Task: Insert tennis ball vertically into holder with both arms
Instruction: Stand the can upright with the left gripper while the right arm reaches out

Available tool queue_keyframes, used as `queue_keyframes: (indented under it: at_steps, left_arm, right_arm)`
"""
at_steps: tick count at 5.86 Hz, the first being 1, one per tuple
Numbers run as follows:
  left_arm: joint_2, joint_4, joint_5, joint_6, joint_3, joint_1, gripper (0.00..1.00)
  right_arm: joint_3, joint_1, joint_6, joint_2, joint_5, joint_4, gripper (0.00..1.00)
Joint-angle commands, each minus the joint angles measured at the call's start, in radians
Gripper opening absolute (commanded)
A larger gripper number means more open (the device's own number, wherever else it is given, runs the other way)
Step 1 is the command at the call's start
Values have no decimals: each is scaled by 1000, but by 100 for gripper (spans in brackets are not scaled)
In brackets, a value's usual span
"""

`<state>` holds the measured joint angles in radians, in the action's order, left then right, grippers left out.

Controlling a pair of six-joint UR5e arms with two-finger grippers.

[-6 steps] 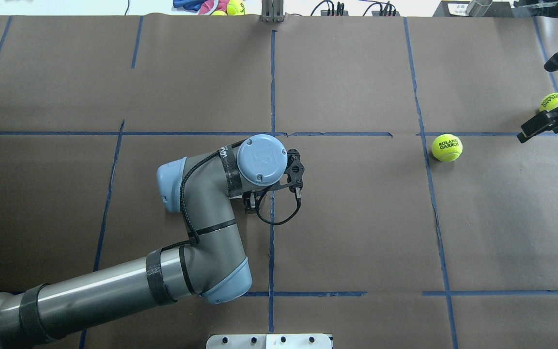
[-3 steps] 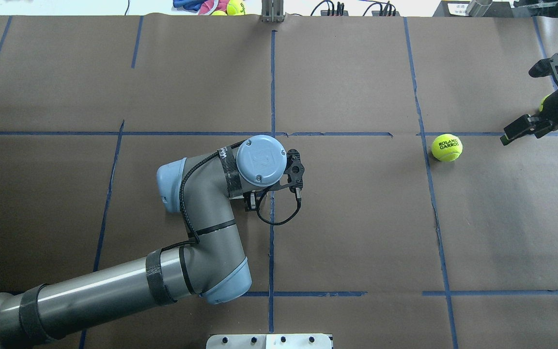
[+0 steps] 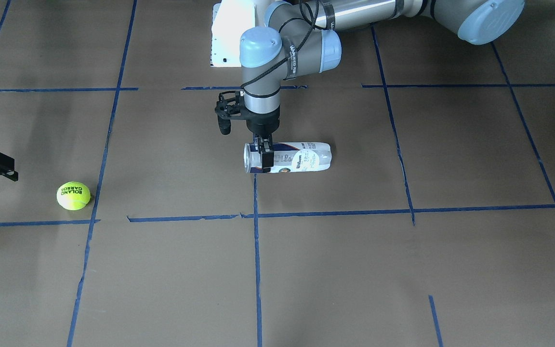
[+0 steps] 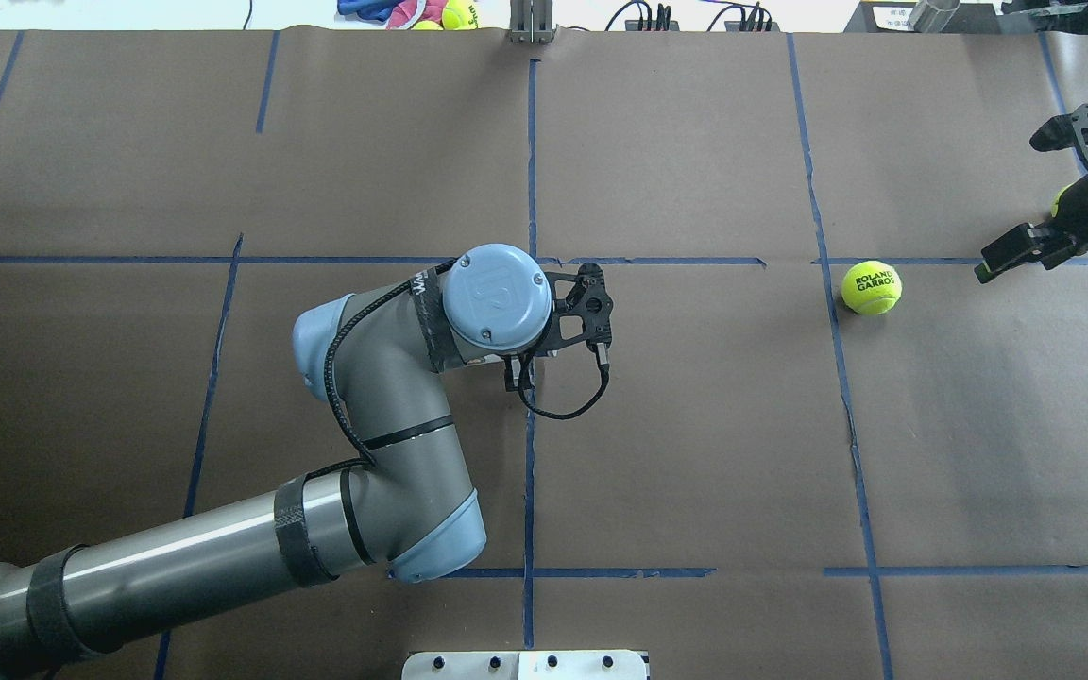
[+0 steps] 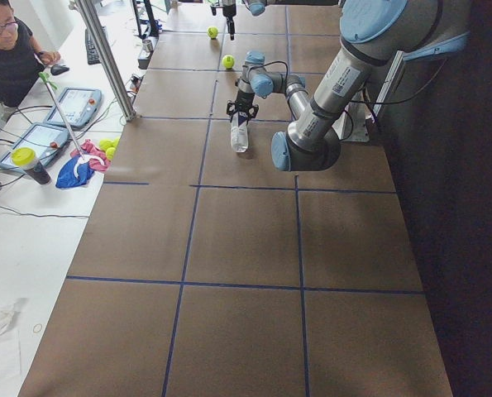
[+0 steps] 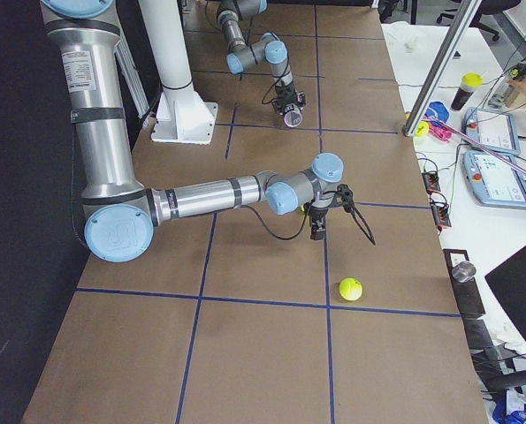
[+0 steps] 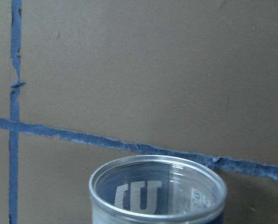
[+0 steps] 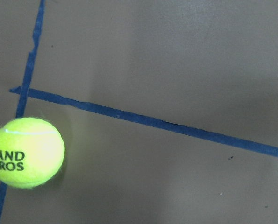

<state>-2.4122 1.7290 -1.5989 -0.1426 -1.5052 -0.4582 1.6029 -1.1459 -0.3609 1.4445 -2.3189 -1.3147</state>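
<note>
Next, I move my right gripper to the tennis ball beside the blue tape line and close it around the ball's upper half (image 3: 73,190) (image 8: 28,150).
The holder (image 3: 297,157), a clear can with a navy and white label, is held on its side just above the table's middle. My left gripper (image 3: 264,156) points down at a slight tilt and is shut across it near the open end. The overhead view hides the can under the left wrist (image 4: 495,300). The can's open rim fills the bottom of the left wrist view (image 7: 157,191). The tennis ball (image 4: 871,287) rests on the paper at the right, beside a tape line, and shows in the right wrist view (image 8: 26,151). My right gripper (image 4: 1002,260) hangs tilted a little to its right, apart from it, seemingly open and empty.
A second yellow ball (image 6: 300,208) lies behind the right wrist, mostly hidden from overhead. Blue tape lines grid the brown paper. The white robot base (image 3: 229,33) stands at the near edge. More balls and a cloth (image 4: 412,11) lie beyond the far edge. A person (image 5: 6,58) sits by tablets.
The right gripper moved left toward the tennis ball, covering the second ball, then stopped. The left wrist has shifted slightly up and left in the overhead view.
</note>
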Motion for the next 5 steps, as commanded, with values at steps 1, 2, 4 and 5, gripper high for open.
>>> queue_keyframes:
  at_steps: [1, 2, 4, 5]
  left_arm:
    - [69, 276, -1, 201, -104, -31, 74]
    - [143, 513, -1, 336, -108, -34, 74]
    - [226, 914, 99, 521, -90, -24, 74]
    - [226, 1010, 138, 591, -69, -17, 74]
  right_arm:
    - [9, 0, -38, -10, 4, 2, 99]
    - [12, 2, -91, -31, 7, 3, 99]
    - [12, 37, -170, -70, 29, 3, 99]
    - [14, 51, -218, -88, 35, 5, 99]
